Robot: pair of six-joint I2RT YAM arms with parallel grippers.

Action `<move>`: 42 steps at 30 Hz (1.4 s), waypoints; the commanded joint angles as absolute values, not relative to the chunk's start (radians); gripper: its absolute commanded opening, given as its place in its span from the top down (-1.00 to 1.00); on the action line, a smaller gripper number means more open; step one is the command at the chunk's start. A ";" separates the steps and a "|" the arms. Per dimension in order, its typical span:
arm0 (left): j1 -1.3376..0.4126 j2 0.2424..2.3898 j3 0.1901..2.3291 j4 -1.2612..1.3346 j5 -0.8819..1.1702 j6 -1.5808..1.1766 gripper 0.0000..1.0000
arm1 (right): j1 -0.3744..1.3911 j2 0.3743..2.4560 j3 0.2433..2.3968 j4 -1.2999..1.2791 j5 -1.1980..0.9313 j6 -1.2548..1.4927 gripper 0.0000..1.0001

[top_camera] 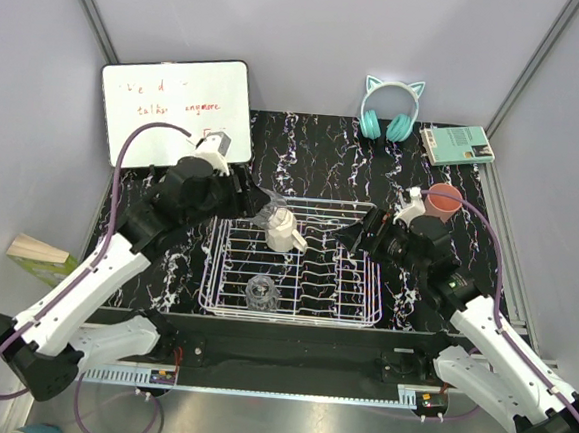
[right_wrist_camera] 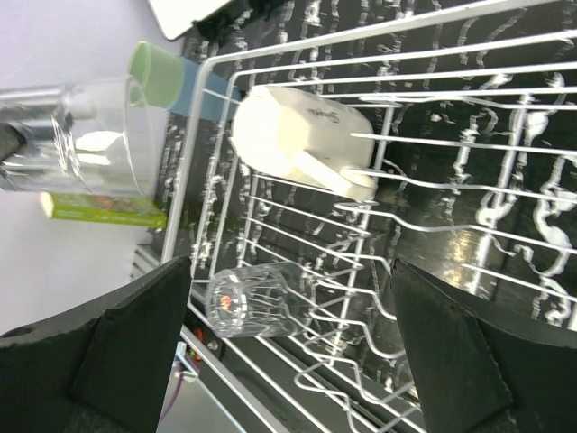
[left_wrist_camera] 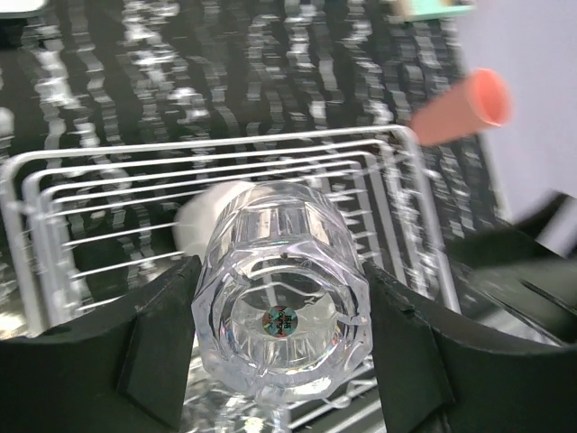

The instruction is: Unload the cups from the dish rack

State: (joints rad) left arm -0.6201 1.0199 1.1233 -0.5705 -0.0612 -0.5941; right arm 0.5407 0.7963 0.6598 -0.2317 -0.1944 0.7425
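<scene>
Next, my right gripper takes over the clear glass that my left gripper holds, closing on the rim (top_camera: 282,207) (right_wrist_camera: 142,183) of the glass above the dish rack.
The white wire dish rack (top_camera: 348,299) lies mid-table. A cream handled mug (top_camera: 283,232) lies on its far part, and a clear glass (top_camera: 260,292) stands upside down near the front. My left gripper (top_camera: 260,206) is shut on a second clear glass (left_wrist_camera: 281,307), holding it above the rack's far left corner. My right gripper (top_camera: 364,232) is open and empty over the rack's right half. Its wrist view shows the mug (right_wrist_camera: 297,135), the upside-down glass (right_wrist_camera: 252,299), the held glass (right_wrist_camera: 99,135), and a pale green cup (right_wrist_camera: 153,72) against a blue cup (right_wrist_camera: 209,92) beyond the rack's left side. A pink cup (top_camera: 443,201) stands on the table at right.
A whiteboard (top_camera: 174,112) leans at the back left. Teal cat-ear headphones (top_camera: 390,109) and a teal book (top_camera: 458,145) lie at the back right. A green book (top_camera: 41,257) stands at the table's left edge. Grey walls enclose the table.
</scene>
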 commanded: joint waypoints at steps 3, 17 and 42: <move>-0.618 0.913 1.008 -0.263 0.202 -0.601 1.00 | 0.549 0.770 0.692 -0.052 -0.314 0.794 -0.94; -0.617 0.864 0.695 0.366 0.394 -0.854 1.00 | 0.548 0.810 0.623 0.339 -0.495 1.000 -0.85; -0.658 0.974 0.626 0.560 0.428 -0.942 1.00 | 0.644 1.034 0.667 0.545 -0.520 1.046 0.04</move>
